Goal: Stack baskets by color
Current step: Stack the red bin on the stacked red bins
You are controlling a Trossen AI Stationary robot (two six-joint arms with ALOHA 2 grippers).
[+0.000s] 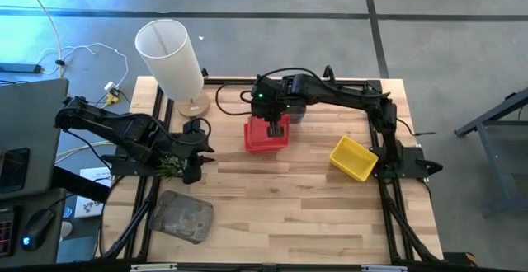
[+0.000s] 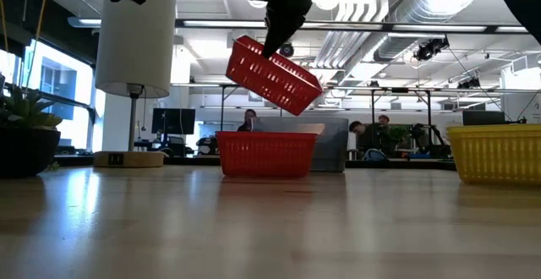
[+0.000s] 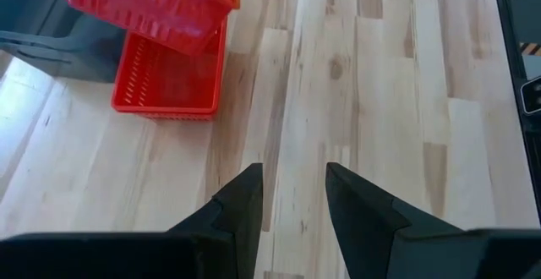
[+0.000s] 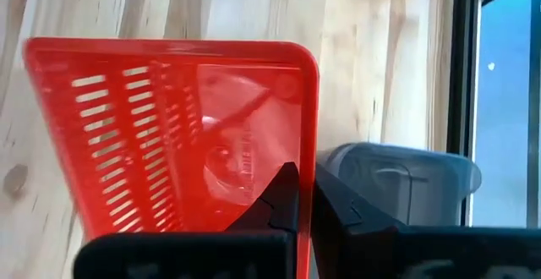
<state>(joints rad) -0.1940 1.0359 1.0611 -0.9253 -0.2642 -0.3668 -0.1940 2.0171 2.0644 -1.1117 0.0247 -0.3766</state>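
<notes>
My right gripper sets the red basket just before the far dark grey basket (image 1: 280,147) next.
A red basket (image 2: 275,74) hangs tilted in the air with my right gripper (image 4: 303,201) shut on it. It hangs over a second red basket (image 2: 266,154), which rests on its bottom on the table's far middle (image 1: 266,138). A yellow basket (image 1: 355,158) sits at the right. One dark grey basket (image 1: 183,217) lies at the near left, and another (image 4: 397,186) stands just behind the red ones. My left gripper (image 3: 292,196) waits open over bare wood at the left (image 1: 194,161), with nothing between its fingers. My right gripper pinches one side wall of the red basket at its rim (image 4: 309,135), with one finger (image 4: 279,196) inside the basket and the other (image 4: 342,210) outside. The fingers come from above, slanting down. The basket is lifted clear and hangs tilted below them.
A tall white cylinder on a wooden base (image 1: 169,53) stands at the far left. A green leafy clump (image 1: 169,166) lies by my left gripper. Black frame rails (image 1: 388,214) run along the table's sides. Bare wood lies across the near middle (image 1: 289,214).
</notes>
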